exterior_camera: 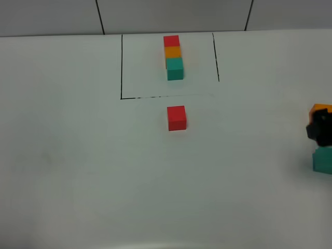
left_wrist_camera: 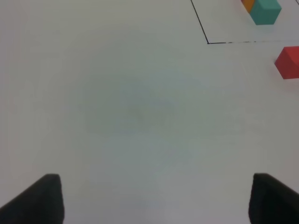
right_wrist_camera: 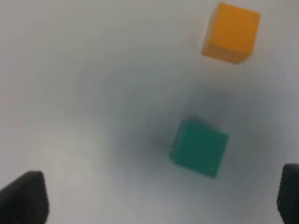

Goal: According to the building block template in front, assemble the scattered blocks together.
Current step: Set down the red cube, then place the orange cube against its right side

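Observation:
Next, my right gripper closes on the sides of the loose orange cube [exterior_camera: 319, 110] [right_wrist_camera: 232, 33], since orange is the color that comes next to red in the template.
The template is a line of red [exterior_camera: 171, 41], orange [exterior_camera: 173, 52] and teal [exterior_camera: 175, 68] cubes inside a thin black outline [exterior_camera: 122, 67] at the back middle. A loose red cube [exterior_camera: 176, 118] sits just in front of the outline. A loose orange cube [exterior_camera: 320, 108] and a loose teal cube [exterior_camera: 322, 160] lie at the right edge. My right gripper [exterior_camera: 320, 127] hovers between them. In the right wrist view it [right_wrist_camera: 159, 196] is open and empty above the teal cube [right_wrist_camera: 199, 147], with the orange cube [right_wrist_camera: 231, 32] beyond. My left gripper [left_wrist_camera: 154, 200] is open and empty over bare table.
The white table [exterior_camera: 78, 171] ends at a grey tiled wall [exterior_camera: 171, 15] at the back. The left wrist view shows the outline's corner [left_wrist_camera: 208, 43], the template's teal cube [left_wrist_camera: 265, 11] and the loose red cube [left_wrist_camera: 288, 61] far from the left fingertips [left_wrist_camera: 42, 198].

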{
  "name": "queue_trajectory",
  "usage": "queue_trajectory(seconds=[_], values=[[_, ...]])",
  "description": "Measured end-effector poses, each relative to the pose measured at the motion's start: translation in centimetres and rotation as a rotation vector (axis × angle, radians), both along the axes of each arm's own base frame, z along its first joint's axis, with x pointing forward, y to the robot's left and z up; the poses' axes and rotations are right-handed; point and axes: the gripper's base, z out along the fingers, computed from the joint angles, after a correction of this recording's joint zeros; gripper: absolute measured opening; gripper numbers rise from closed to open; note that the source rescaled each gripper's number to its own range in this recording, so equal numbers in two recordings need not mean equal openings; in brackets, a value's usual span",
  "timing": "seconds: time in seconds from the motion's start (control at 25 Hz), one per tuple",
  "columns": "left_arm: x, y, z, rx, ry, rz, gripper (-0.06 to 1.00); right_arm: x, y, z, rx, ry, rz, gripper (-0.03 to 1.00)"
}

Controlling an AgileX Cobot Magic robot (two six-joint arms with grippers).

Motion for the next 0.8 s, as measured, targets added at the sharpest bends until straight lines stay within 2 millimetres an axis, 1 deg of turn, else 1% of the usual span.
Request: queue_trajectory(seconds=[0.04,0.12,0.24,0.32,0.44,0.6,0.8], values=[[0.0,0.0,0.0,0.000,0.000,0.000,0.74,1.6,0.0,-0.3,0.000,0.012,-0.004,1.00],[0.0,0.0,0.0,0.000,0.000,0.000,0.74,4.7,-0.5,-1.6,0.000,0.054,-0.024,1.00],[0.0,0.0,0.0,0.000,0.000,0.000,0.74,8.1,-1.7,-3.5,0.000,0.109,-0.065,1.00],[0.0,0.0,0.0,0.000,0.000,0.000,0.74,9.5,-2.5,-4.8,0.002,0.136,-0.087,1.00],[0.0,0.0,0.0,0.000,0.000,0.000,0.74,10.7,-3.6,-6.6,0.006,0.150,-0.115,1.00],[0.0,0.0,0.0,0.000,0.000,0.000,0.74,11.4,-5.0,-8.2,0.018,0.152,-0.132,1.00],[0.0,0.0,0.0,0.000,0.000,0.000,0.74,12.1,-5.8,-10.0,0.031,0.142,-0.155,1.00]])
